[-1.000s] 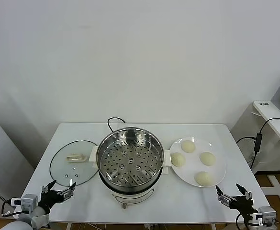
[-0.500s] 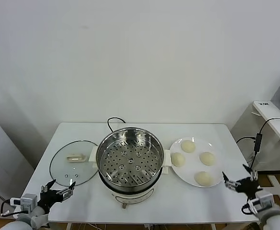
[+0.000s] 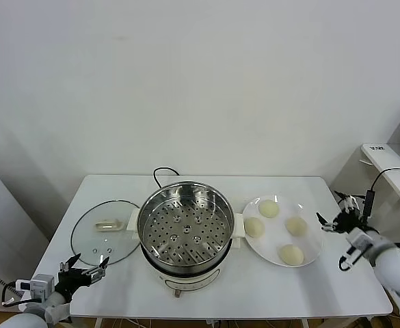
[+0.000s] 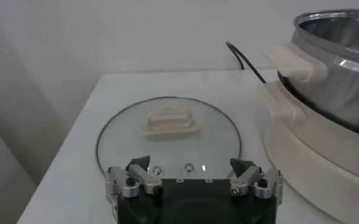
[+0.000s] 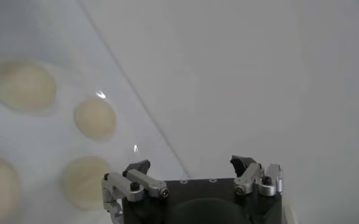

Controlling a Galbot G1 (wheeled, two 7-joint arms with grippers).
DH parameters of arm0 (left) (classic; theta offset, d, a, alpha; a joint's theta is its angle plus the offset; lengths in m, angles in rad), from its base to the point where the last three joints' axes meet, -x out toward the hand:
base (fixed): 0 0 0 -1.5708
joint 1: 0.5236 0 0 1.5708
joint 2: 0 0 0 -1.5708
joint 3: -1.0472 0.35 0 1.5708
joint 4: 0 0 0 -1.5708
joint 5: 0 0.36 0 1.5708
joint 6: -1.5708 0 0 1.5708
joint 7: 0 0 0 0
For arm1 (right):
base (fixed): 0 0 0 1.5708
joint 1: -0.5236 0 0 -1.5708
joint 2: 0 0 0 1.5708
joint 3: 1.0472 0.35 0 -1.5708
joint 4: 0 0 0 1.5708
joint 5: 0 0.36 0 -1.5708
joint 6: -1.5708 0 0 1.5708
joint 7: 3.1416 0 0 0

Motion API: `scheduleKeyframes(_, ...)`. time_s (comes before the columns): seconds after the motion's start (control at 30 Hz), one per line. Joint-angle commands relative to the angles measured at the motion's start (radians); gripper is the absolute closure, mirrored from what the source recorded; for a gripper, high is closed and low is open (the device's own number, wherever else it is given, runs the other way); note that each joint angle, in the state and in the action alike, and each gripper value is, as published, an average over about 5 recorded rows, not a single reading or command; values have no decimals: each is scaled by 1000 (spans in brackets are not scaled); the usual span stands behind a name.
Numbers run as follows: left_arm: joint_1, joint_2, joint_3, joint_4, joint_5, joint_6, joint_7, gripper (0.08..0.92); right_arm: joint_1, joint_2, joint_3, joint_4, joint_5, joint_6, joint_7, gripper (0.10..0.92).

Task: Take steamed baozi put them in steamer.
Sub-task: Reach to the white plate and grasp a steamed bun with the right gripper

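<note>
The robot's right gripper needs to next move to the baozi at the white plate's far edge [image 3: 269, 208] [image 5: 95, 119] and close around the sides of that baozi.
Four pale cream baozi [image 3: 269, 208] [image 3: 296, 225] [image 3: 254, 227] [image 3: 291, 254] lie on a white plate [image 3: 310, 240] at the table's right. They also show in the right wrist view [image 5: 95, 117]. The steamer [image 3: 185, 229], a shiny steel pot with a perforated tray, stands at the table's middle. It is empty. Its side shows in the left wrist view [image 4: 331, 73]. My right gripper [image 3: 337, 217] is open and empty, raised just past the plate's right edge. My left gripper [image 3: 85, 270] is open and empty at the table's front left corner.
A flat glass lid [image 3: 104, 231] with a cream handle lies left of the steamer, just beyond my left gripper [image 4: 191, 167]. A black cord [image 3: 162, 171] runs behind the pot. A side desk with cables [image 3: 391, 171] stands to the right.
My right gripper has risen from the table's front right corner and moved back, to beside the plate's right edge. The left arm has not moved.
</note>
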Motion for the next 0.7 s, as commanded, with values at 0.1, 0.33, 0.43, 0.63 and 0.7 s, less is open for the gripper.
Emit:
scheduleKeyframes(0.1, 1, -6, -2, -10, 24, 9, 5, 177, 691, -106, -652, -337, 61, 38, -280, 203)
scheduleKeyframes(0.33, 3, -14, -3, -27, 32, 26, 1, 177, 1081, 14, -1080, -547, 128, 95, -488, 203)
scheduleKeyframes(0.43, 8, -14, -3, -31, 38, 29, 0, 177, 1176, 97, -1211, -639, 135, 114, -560, 203)
scheduleKeyframes(0.63, 9, -18, -7, -27, 48, 32, -3, 177, 1249, 248, -1306, -814, 134, 180, -693, 203)
scheduleKeyframes(0.7, 10, -18, -9, -28, 48, 33, -4, 177, 1246, 279, -1307, -854, 131, 196, -721, 203)
